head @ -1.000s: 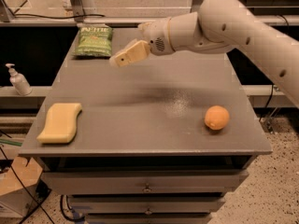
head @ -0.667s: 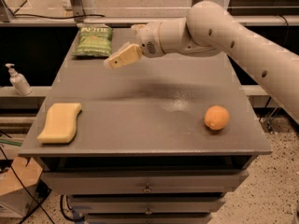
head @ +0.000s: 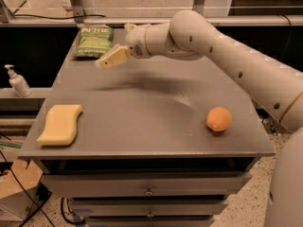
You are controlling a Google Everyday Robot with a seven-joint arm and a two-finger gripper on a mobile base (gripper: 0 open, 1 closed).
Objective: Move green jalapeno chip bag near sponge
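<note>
The robot's gripper will close on the side edge point(head: 106, 42) of the green jalapeno chip bag, the one farthest away from the white pump bottle.
The green jalapeno chip bag point(head: 93, 41) lies flat at the far left corner of the grey table point(head: 151, 126). The pale yellow sponge point(head: 60, 124) lies near the front left edge. My gripper point(head: 112, 48) hovers above the table just right of the bag, pointing left toward it and apart from it. Its tan fingers point(head: 111, 58) stand spread and hold nothing. The arm reaches in from the right.
A round orange fruit point(head: 218, 119) sits at the right of the table. A white pump bottle point(head: 18, 81) stands on a shelf left of the table. Drawers sit below the table front. A rail and posts run behind the far edge.
The gripper has moved left, closer to the chip bag. The bag, sponge and orange have not moved.
</note>
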